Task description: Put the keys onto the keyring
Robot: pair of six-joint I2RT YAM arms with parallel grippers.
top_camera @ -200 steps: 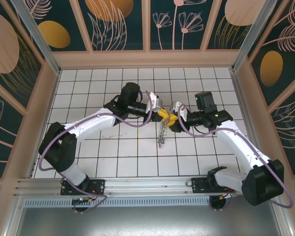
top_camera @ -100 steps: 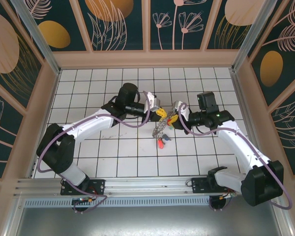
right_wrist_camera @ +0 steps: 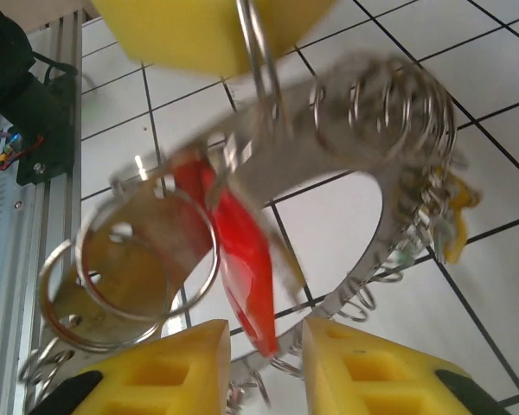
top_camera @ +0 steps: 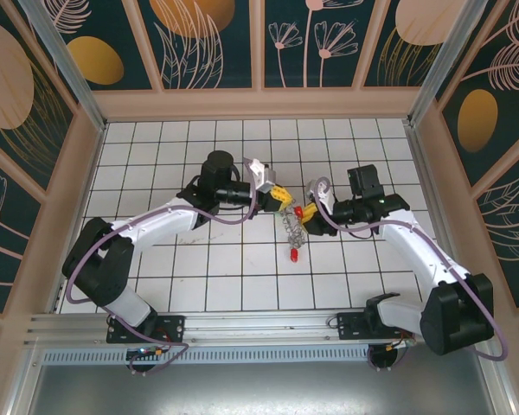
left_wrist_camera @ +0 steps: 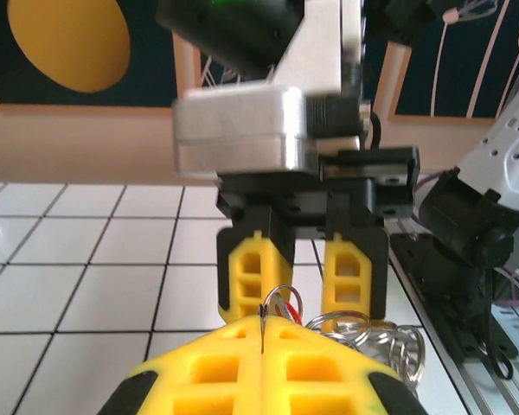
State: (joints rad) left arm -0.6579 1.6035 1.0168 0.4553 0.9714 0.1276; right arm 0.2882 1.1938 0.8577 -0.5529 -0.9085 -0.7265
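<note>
The tip of the red-tagged key hangs low in the gap of my right gripper, so my right gripper should move up and close on the key [right_wrist_camera: 204, 183] under the pinched wire loop.
My left gripper [top_camera: 281, 197] is shut on a thin wire loop of the keyring [top_camera: 291, 226], which hangs below it over the tiles. In the left wrist view that loop stands pinched between my left gripper's [left_wrist_camera: 264, 333] yellow fingers. The right gripper [top_camera: 311, 216] faces it from the right, open. In the right wrist view the flat metal keyring [right_wrist_camera: 324, 156] fills the middle, and a red-tagged key [right_wrist_camera: 242, 251] dangles from it with its tip in the gap of the open right gripper [right_wrist_camera: 266, 363], untouched. A yellow tag [right_wrist_camera: 457, 220] hangs on the ring's far rim. Another red tag [top_camera: 292, 257] hangs lowest.
White tiled floor [top_camera: 199, 277] lies under both arms, walled in by dark teal panels in beige frames [top_camera: 259, 104]. A metal rail [top_camera: 242, 328] with the arm bases runs along the near edge. Loose wire loops [left_wrist_camera: 389, 341] fringe the ring beside my left fingers.
The right gripper closed, then opened and drew back a little to the right. The left gripper shifted slightly left with the ring, and the red tags swung beneath it.
</note>
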